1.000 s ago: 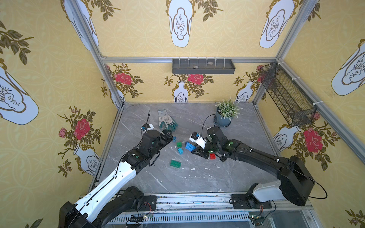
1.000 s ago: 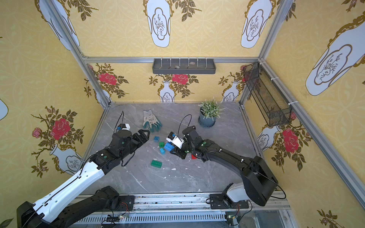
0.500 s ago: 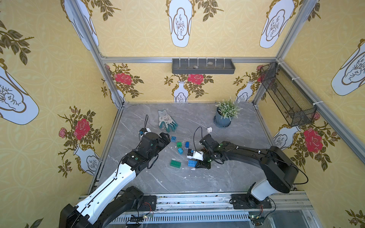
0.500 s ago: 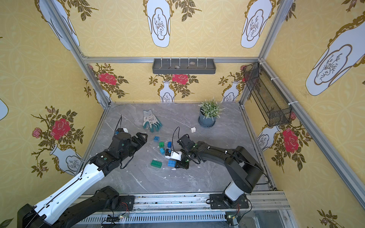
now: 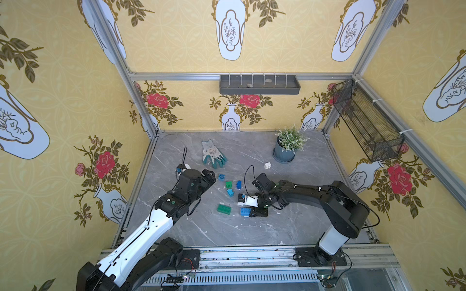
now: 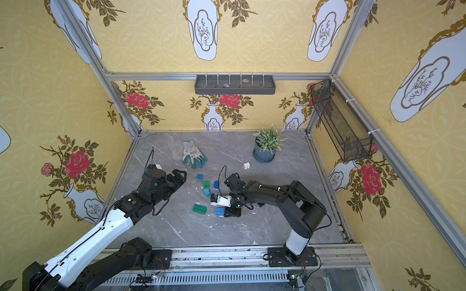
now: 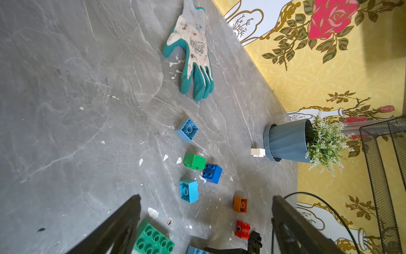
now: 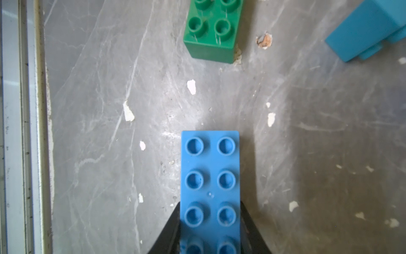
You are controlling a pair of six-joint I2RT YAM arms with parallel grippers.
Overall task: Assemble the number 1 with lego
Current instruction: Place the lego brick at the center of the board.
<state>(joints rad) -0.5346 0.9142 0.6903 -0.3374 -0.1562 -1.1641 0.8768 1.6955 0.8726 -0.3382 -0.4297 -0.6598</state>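
My left gripper will next close on the light blue square brick's sides (image 5: pixel 230 192) (image 7: pixel 189 190), between the green square brick and the long green brick.
My right gripper (image 8: pixel 209 204) is shut on a long blue lego brick (image 8: pixel 209 171), a finger pressed against each long side. That brick (image 5: pixel 244 211) lies studs up, low at the table, beside a long green brick (image 5: pixel 224 209). Behind them sit square bricks in blue (image 5: pixel 221 177), green (image 5: pixel 228 184), dark blue (image 5: pixel 238 185) and light blue (image 5: pixel 230 192). A white brick (image 5: pixel 267 165) lies by the pot. Orange (image 7: pixel 240 204), red (image 7: pixel 242 229) and black (image 7: pixel 254 239) bricks show in the left wrist view. My left gripper (image 5: pixel 210 176) hangs open and empty, left of the cluster.
A green and white work glove (image 5: pixel 213 153) lies at the back. A potted plant (image 5: pixel 287 146) stands at the back right, with a wire basket (image 5: pixel 365 121) on the right wall. The table's front metal rail (image 8: pixel 22 132) runs close to the blue brick.
My right arm has swung the long blue brick forward and down, to beside the long green brick. The left gripper has drawn back slightly to the left, still open.
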